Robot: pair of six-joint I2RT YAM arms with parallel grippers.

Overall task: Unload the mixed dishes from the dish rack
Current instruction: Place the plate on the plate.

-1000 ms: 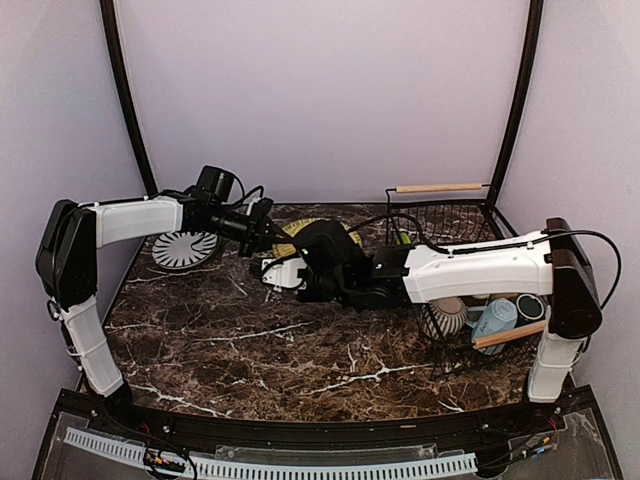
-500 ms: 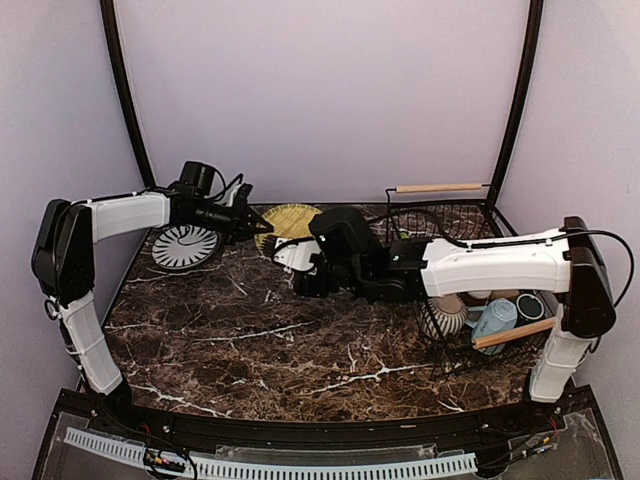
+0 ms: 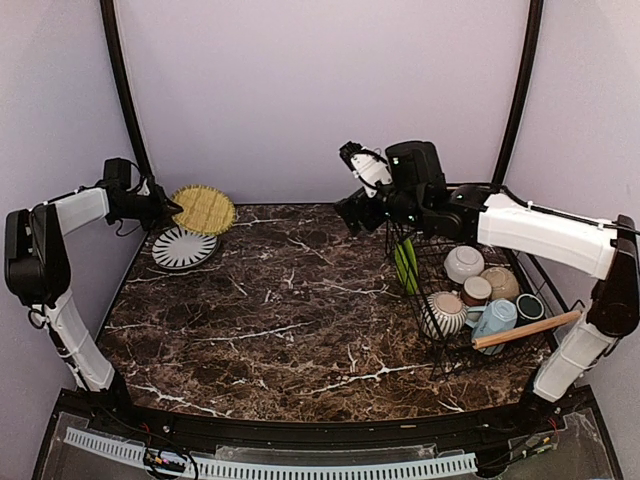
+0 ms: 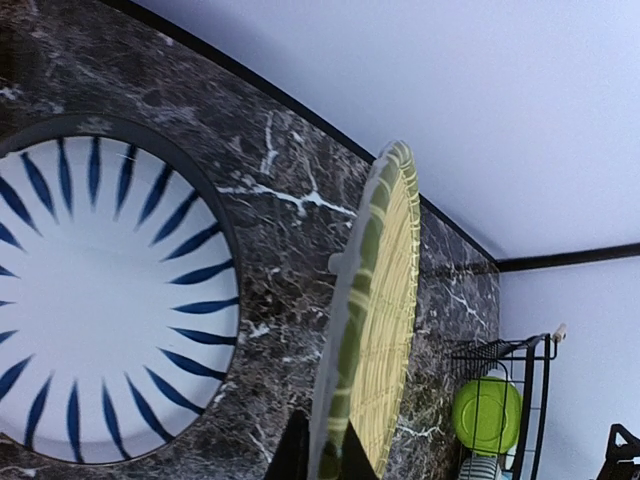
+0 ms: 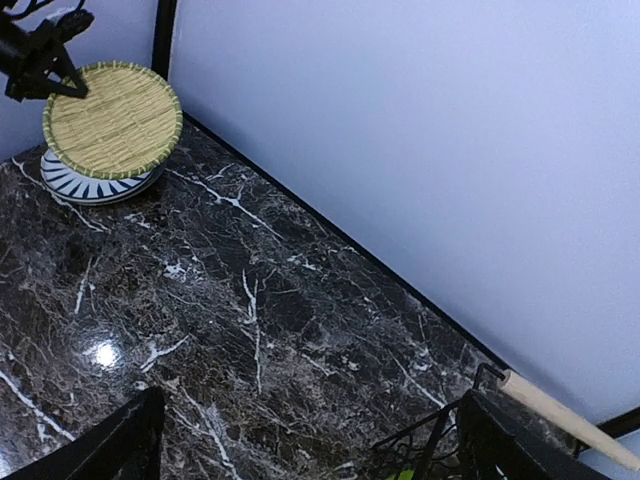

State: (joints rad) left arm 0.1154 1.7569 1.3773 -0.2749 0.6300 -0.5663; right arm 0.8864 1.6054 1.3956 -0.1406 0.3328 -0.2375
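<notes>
The robot's left gripper will release the yellow woven-pattern plate on top of the blue-striped white plate (image 3: 190, 240) (image 4: 108, 295).
My left gripper (image 3: 170, 208) is shut on the rim of a yellow woven-pattern plate (image 3: 204, 210), held tilted just above the blue-striped white plate (image 3: 182, 250) at the table's far left. From the left wrist, the held plate (image 4: 375, 310) stands edge-on between my fingertips (image 4: 325, 452), with the striped plate (image 4: 100, 300) beside it. My right gripper (image 3: 351, 211) hangs open and empty left of the dish rack (image 3: 447, 356). The rack holds a lime-green plate (image 3: 405, 265), white bowl (image 3: 465, 263), striped grey bowl (image 3: 443, 313), light blue mug (image 3: 493, 320) and dark green mug (image 3: 529, 306).
A small cup (image 3: 476, 290) and a beige bowl (image 3: 501, 283) also sit in the rack. Its near wooden handle (image 3: 525, 330) crosses the mugs; the far handle (image 5: 560, 420) shows in the right wrist view. Black frame posts stand at both back corners.
My right gripper opened, let go of the yellow plate, and drew back up and right toward the rack. My left arm carried the plate left to above the striped plate.
</notes>
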